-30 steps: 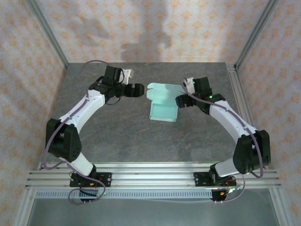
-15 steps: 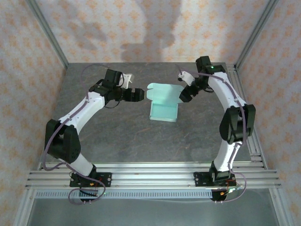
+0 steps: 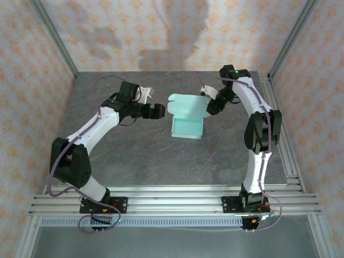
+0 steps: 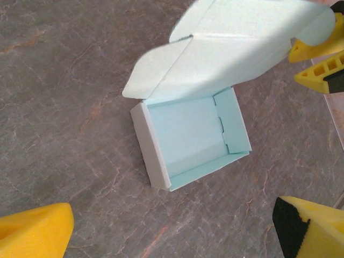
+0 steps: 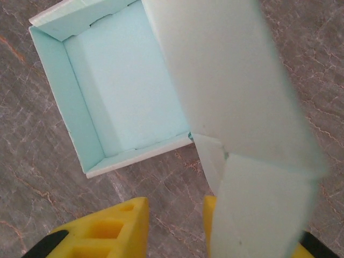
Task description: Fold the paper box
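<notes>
The lid's flap lies over one finger of the robot's right gripper, outside the gap, so the robot should open that gripper wider and take the flap [image 3: 205,106] between both fingers.
The paper box [image 3: 187,128] is a pale mint tray lying open on the grey table, its lid [image 3: 188,106] raised at the far side with rounded flaps. My left gripper [image 3: 161,111] is open just left of the lid, apart from it. In the left wrist view the tray [image 4: 188,134] lies ahead of the left gripper [image 4: 172,236], whose yellow fingers [image 4: 32,231] stand wide. My right gripper [image 3: 210,107] is at the lid's right flap. In the right wrist view the flap [image 5: 263,209] covers one finger of the right gripper [image 5: 174,228], with bare table showing in the narrow gap.
Aluminium frame posts and a rail [image 3: 277,115] run along the table's right edge, close behind the right arm. More rails [image 3: 172,201] cross the near edge by the arm bases. Patterned walls close off the back and sides.
My right arm has swung up and back, bringing its gripper to the lid's right flap while its jaws narrowed. My left gripper has drawn slightly to the front and down and opened a little wider.
</notes>
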Action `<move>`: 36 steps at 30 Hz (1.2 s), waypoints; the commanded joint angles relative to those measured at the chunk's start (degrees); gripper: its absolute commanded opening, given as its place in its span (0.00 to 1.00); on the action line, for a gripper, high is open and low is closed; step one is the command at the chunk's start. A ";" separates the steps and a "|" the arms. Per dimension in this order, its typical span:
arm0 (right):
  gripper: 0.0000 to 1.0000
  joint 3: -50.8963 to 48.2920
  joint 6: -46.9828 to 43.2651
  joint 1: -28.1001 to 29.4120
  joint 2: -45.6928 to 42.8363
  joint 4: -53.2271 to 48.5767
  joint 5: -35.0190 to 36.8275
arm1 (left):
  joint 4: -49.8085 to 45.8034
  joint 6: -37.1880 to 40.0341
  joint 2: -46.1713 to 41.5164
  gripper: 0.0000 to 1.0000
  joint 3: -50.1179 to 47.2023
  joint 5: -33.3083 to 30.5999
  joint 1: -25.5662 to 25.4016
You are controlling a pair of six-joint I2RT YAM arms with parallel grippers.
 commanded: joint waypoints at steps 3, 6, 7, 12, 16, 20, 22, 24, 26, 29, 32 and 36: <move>0.35 2.79 -0.04 -0.29 1.41 -0.22 -0.66 | 1.18 -0.09 -2.23 0.97 -1.25 1.24 0.34; 0.36 3.45 0.41 -0.30 1.90 0.54 -1.36 | 1.24 -0.04 -2.32 0.97 -1.56 1.22 0.39; 0.35 3.85 0.42 -0.27 2.04 0.58 -1.83 | 1.25 -0.03 -2.32 0.97 -1.63 1.24 0.34; 0.38 4.96 0.07 -0.27 2.30 -0.42 -1.71 | 1.06 0.31 -2.49 0.97 -1.82 1.23 0.34; 0.50 4.80 -0.09 -1.00 1.22 -0.45 0.00 | 0.45 0.91 -3.10 0.97 -1.89 0.98 0.34; 0.60 5.22 0.06 -1.09 1.57 0.58 -0.20 | 0.53 1.10 -3.29 0.97 -2.09 0.98 0.34; 0.64 6.87 0.10 -1.14 2.82 -0.17 -0.11 | 0.69 0.94 -3.20 0.97 -2.16 1.13 0.34; 0.67 8.19 0.31 -1.06 3.84 -0.46 -0.32 | 1.00 0.88 -3.37 0.97 -2.51 1.24 0.34; 0.68 9.16 0.44 -0.95 4.62 -0.32 -0.61 | 1.05 0.78 -3.58 0.97 -2.84 1.24 0.34; 0.66 10.67 -0.15 -0.49 5.83 -1.46 -0.96 | 0.86 0.96 -4.06 0.97 -3.31 1.17 0.34; 0.56 12.96 -1.33 -0.05 7.62 -4.51 -1.64 | 0.80 1.18 -4.33 0.97 -3.54 0.98 0.34; 0.37 15.65 -2.05 0.08 9.52 -7.78 -1.76 | 0.52 1.35 -4.26 0.97 -3.41 1.00 0.34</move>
